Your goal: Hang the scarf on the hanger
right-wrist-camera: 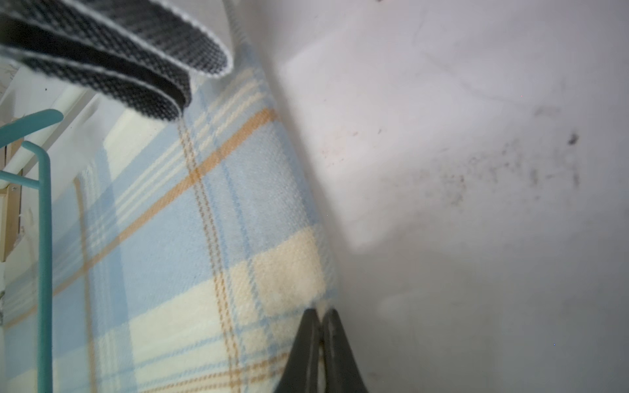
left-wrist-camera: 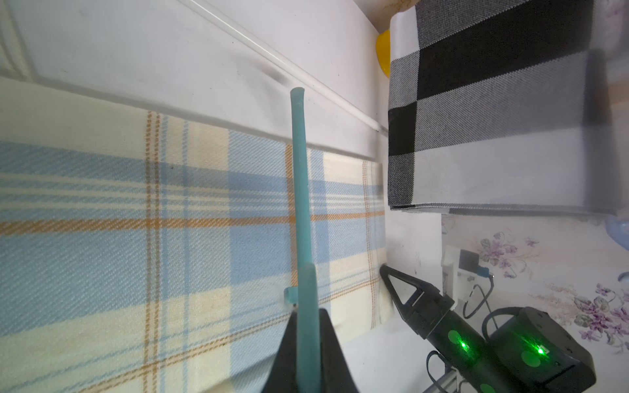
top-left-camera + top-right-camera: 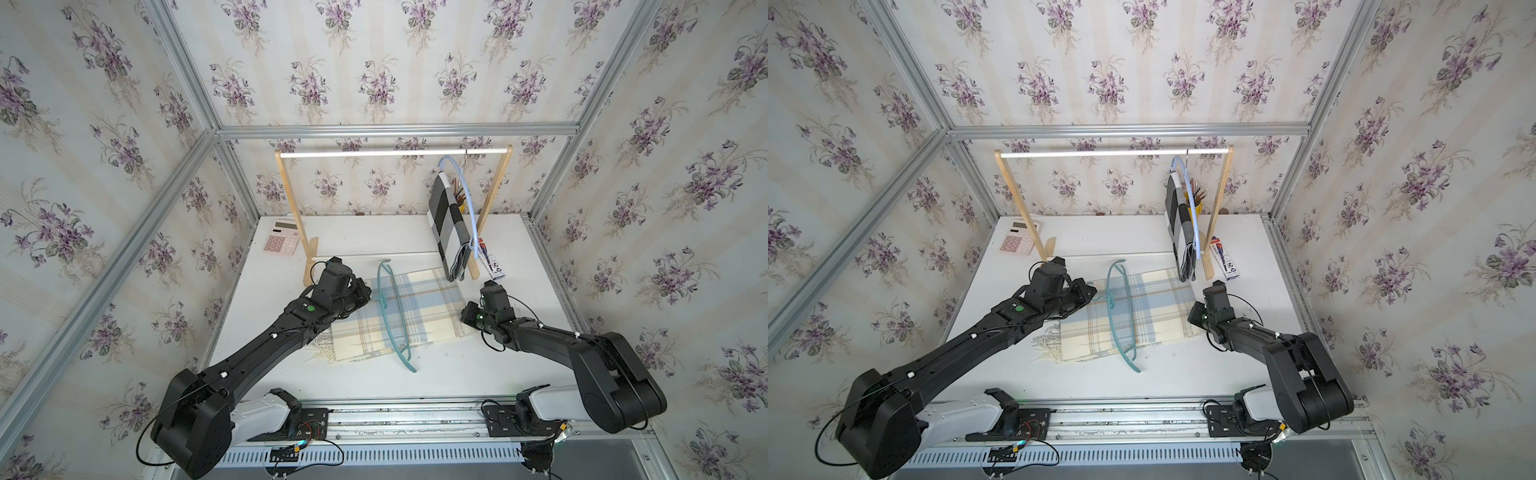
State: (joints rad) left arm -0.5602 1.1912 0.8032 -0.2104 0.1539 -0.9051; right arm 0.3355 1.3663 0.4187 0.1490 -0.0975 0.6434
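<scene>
I can see the scarf slants under the hanger and my right gripper pinches it near the front corner, so next I pull the scarf straight and take the scarf edge's middle (image 3: pixel 461 298).
The scarf (image 3: pixel 419 307) (image 3: pixel 1154 316), cream with blue and orange plaid, lies folded flat on the white table in both top views. A teal hanger (image 3: pixel 379 278) (image 2: pixel 301 204) is held up over it. My left gripper (image 3: pixel 371 296) (image 2: pixel 308 326) is at the scarf's left side, shut on the hanger near its hook. At the scarf's right edge, my right gripper (image 3: pixel 464 318) (image 1: pixel 321 314) is shut, with the edge of the scarf (image 1: pixel 170 255) pinched between its fingertips. The hanger (image 1: pixel 44 272) also shows in the right wrist view.
A wooden rack (image 3: pixel 390 153) with a white rod stands at the back. A black-and-white checked scarf (image 3: pixel 446 220) hangs from it on a pale blue hanger, just behind the plaid scarf. A pink calculator (image 3: pixel 281 242) lies back left, a small box (image 3: pixel 492 262) right of the rack.
</scene>
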